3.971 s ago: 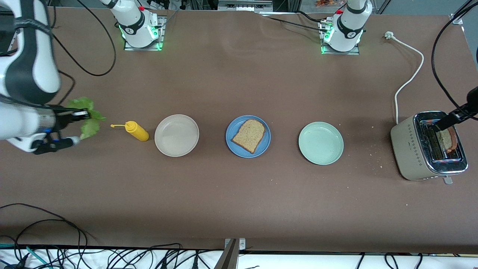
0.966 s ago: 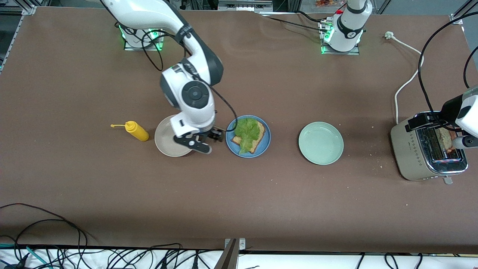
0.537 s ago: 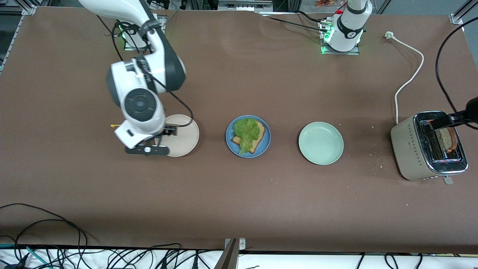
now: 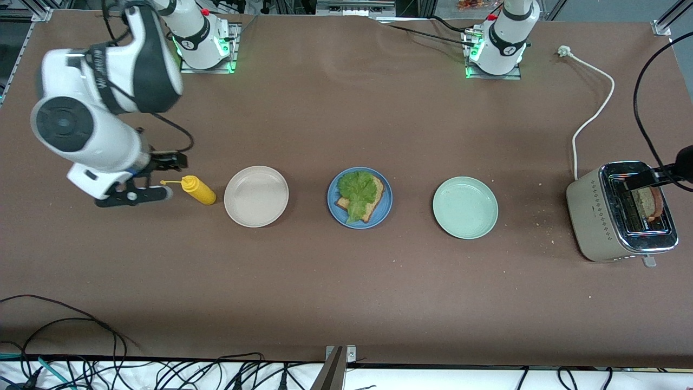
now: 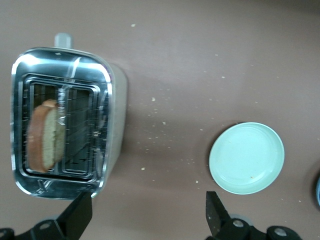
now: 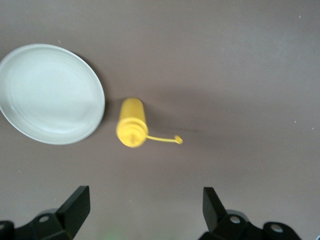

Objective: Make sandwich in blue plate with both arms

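Next, I move my right gripper to the yellow bottle beside the beige plate and close it on the bottle's body (image 4: 201, 192) (image 6: 132, 110).
The blue plate (image 4: 333, 201) sits mid-table. On it lies one brown bread slice (image 4: 376, 201) with the green lettuce leaf (image 4: 355, 190) on top. The second bread slice (image 4: 647, 201) stands in a slot of the toaster (image 4: 595, 216); it also shows in the left wrist view (image 5: 46, 135). My right gripper (image 4: 169, 161) hangs open and empty over the table beside the yellow bottle (image 4: 198, 190); in the right wrist view it (image 6: 145, 205) frames bare table. My left gripper (image 4: 640, 180) is open and empty over the toaster's edge, as its wrist view (image 5: 147, 210) shows.
A beige plate (image 4: 256, 196) lies between the yellow bottle and the blue plate. A pale green plate (image 4: 465, 207) lies between the blue plate and the toaster. The toaster's white cord (image 4: 593, 116) runs toward the left arm's base. Crumbs dot the table near the toaster.
The right arm laid the lettuce on the bread, let go and swung back to over the yellow bottle. The left gripper has stayed over the toaster.
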### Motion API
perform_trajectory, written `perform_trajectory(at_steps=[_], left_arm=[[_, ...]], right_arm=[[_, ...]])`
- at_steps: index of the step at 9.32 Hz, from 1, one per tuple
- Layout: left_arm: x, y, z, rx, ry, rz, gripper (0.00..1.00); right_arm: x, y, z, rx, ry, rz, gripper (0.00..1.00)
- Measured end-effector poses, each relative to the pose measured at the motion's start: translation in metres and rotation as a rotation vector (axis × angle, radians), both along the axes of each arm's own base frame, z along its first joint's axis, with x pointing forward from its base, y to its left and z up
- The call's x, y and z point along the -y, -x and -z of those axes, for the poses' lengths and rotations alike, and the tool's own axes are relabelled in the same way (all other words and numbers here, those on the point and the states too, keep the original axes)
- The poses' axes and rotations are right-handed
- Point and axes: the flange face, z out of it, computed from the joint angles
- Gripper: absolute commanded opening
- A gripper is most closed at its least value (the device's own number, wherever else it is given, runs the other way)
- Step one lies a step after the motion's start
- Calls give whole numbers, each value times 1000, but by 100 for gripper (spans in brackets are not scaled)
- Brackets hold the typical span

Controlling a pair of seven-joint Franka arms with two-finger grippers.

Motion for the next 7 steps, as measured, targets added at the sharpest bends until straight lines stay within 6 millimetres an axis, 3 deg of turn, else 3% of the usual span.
perform_trajectory(at_steps=[2,3,5,7], left_arm=[[26,-4,0,-1,1,30,100],[28,-5,0,-1,0,33,100],[29,-5,-2,4,0,34,100],[36,-5,-9,12,-31,58,100]], right_arm=[[82,12,8,-35,-80,-46,100],[123,18,19,-59,-147,-61,100],[196,30,56,-68,-289,-127,100],[255,50,101,-37,-445,-204,100]])
